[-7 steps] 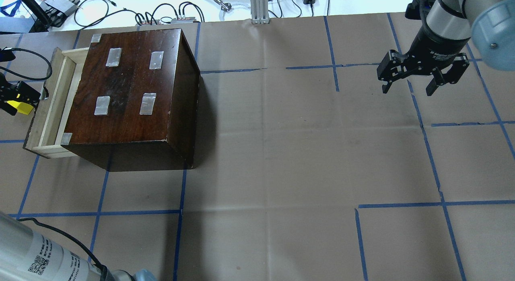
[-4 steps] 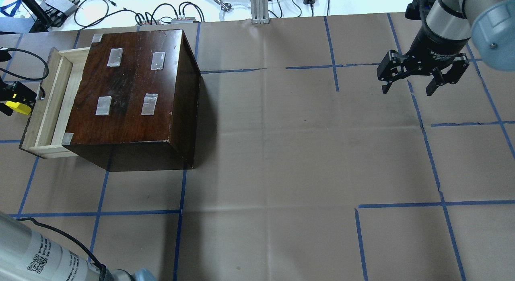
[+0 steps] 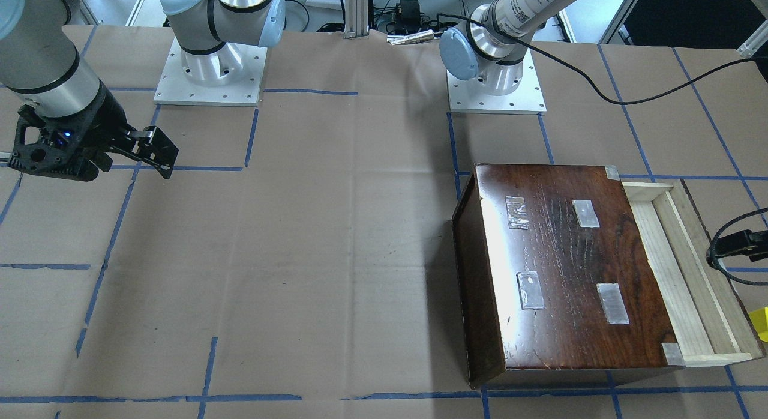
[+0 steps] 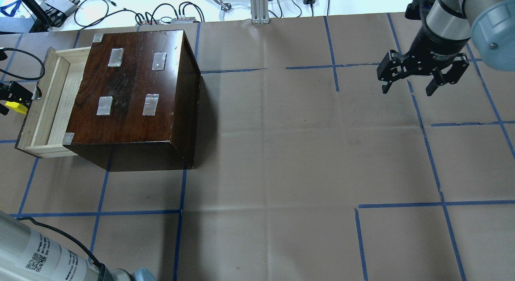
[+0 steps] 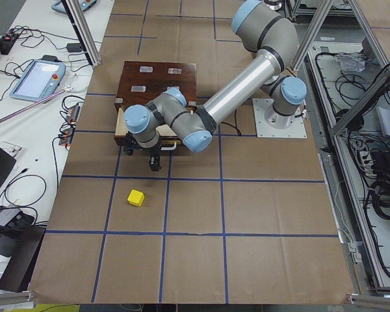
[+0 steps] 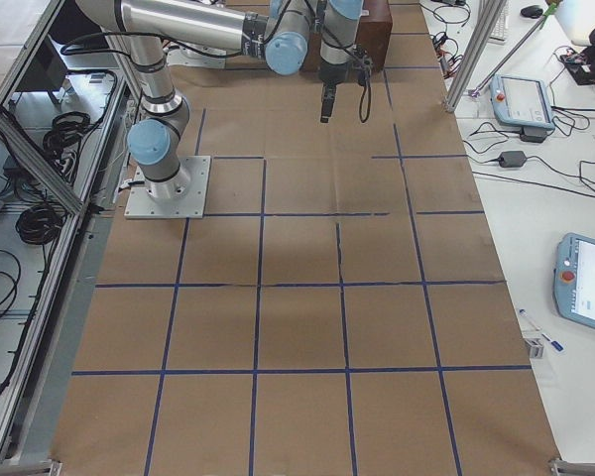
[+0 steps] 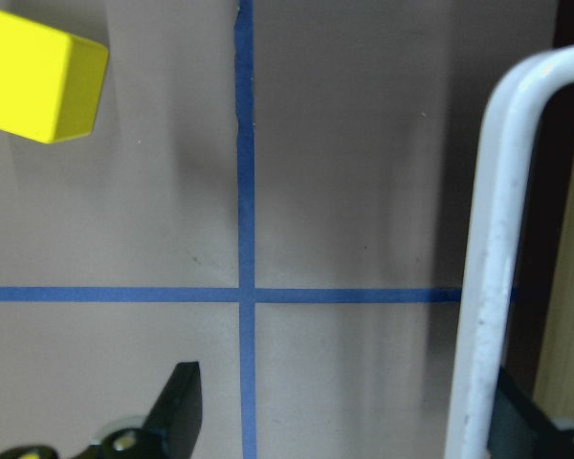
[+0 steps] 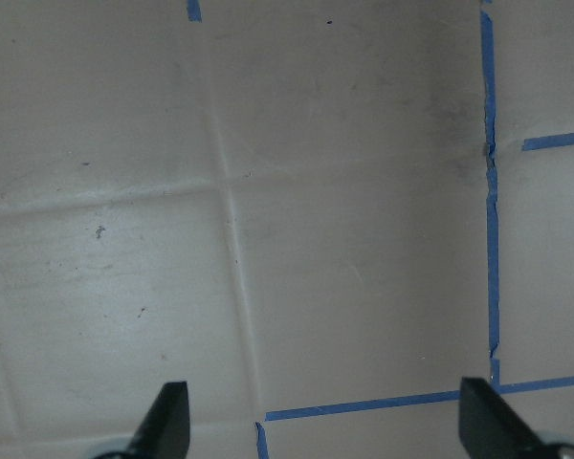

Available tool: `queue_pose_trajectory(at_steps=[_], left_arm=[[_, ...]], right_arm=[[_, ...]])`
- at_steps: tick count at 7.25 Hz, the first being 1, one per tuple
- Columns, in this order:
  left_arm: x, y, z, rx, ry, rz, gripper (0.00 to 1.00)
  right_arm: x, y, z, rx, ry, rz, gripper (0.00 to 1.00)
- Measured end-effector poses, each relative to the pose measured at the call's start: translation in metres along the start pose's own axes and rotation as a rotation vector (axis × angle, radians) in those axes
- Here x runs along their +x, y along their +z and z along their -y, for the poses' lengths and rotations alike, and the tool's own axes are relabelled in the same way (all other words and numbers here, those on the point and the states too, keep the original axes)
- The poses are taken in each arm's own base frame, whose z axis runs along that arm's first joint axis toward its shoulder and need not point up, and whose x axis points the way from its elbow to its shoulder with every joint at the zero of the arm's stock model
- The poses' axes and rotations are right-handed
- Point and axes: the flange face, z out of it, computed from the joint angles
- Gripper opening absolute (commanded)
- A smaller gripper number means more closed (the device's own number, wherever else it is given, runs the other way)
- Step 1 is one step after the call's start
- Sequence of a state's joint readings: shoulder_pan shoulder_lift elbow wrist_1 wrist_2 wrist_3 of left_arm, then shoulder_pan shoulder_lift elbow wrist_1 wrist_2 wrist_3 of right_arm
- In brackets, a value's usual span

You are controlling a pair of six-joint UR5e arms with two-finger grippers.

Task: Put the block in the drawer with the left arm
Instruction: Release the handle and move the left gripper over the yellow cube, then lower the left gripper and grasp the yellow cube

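Note:
The robot's left gripper should next let go of the drawer's handle and close on the sides of the yellow block [image 3: 761,323] [image 7: 40,72], since the drawer is already open.
The yellow block [image 4: 16,106] lies on the table paper left of the cabinet [image 4: 128,83]; it also shows in the left wrist view [image 7: 38,86] and the exterior left view [image 5: 136,197]. The drawer [image 4: 52,100] stands partly pulled out of the cabinet's top left side and is empty. My left gripper [image 7: 349,421] is open at the drawer front, with the white handle [image 7: 488,268] just inside its right finger [image 7: 526,426]. It holds nothing and is apart from the block. My right gripper [image 4: 408,87] is open and empty above the table at the far right.
Blue tape lines [image 4: 181,212] grid the brown paper. Cables and boxes [image 4: 169,15] lie beyond the far table edge. The cabinet top carries several tape patches [image 4: 104,106]. My left arm's black cable [image 3: 600,77] loops over the table by its base [image 3: 495,77].
The drawer has slid further out of the cabinet to the left, and my left gripper has moved left with its handle. The right arm has not moved.

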State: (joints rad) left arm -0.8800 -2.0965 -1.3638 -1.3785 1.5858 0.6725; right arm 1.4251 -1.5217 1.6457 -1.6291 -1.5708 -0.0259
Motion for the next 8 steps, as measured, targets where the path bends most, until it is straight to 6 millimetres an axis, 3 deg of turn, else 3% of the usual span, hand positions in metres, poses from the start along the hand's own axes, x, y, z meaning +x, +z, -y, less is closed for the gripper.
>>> queue_pose_trajectory(at_steps=[4,8], left_arm=[[-0.008,-0.012,-0.002,0.011,0.006,0.023,0.98],[-0.02,-0.055,0.004,0.054,0.006,0.099,0.99]], right_arm=[[0.0,0.0,0.0,0.0,0.001,0.0,1.0],[0.0,0.0,0.0,0.0,0.0,0.0,1.0]])
